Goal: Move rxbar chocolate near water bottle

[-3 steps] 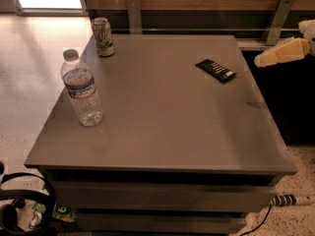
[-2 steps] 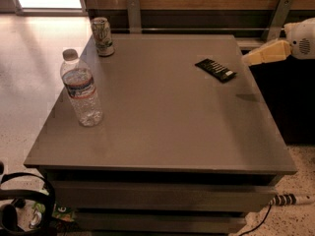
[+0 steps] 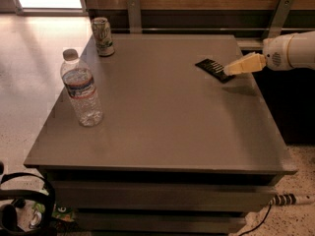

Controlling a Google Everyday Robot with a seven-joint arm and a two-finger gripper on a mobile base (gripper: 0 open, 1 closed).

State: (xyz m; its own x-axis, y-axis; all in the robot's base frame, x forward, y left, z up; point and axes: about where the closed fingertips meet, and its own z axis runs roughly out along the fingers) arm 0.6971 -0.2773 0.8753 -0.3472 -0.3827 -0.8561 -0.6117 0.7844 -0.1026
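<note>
My gripper should move to close on the near end of the rxbar chocolate [image 3: 224, 74], which is the end that lies farther away from the soda can.
The rxbar chocolate [image 3: 212, 68], a flat black wrapper bar, lies on the grey table [image 3: 157, 127] at the far right. The water bottle [image 3: 81, 89], clear with a grey-white cap, stands upright near the table's left edge. My gripper [image 3: 231, 69] reaches in from the right on a white arm, its pale yellow tip over the bar's right end. It does not touch the bar.
A pale green-marked soda can [image 3: 103, 36] stands at the far left corner of the table. A dark wall rail with metal brackets [image 3: 133, 14] runs behind the table. Black headphones [image 3: 24, 205] and a cable [image 3: 285, 199] lie on the floor in front.
My gripper has moved left from beyond the table's right edge, and its tip now sits over the right end of the rxbar chocolate. The bar, bottle and can have not moved.
</note>
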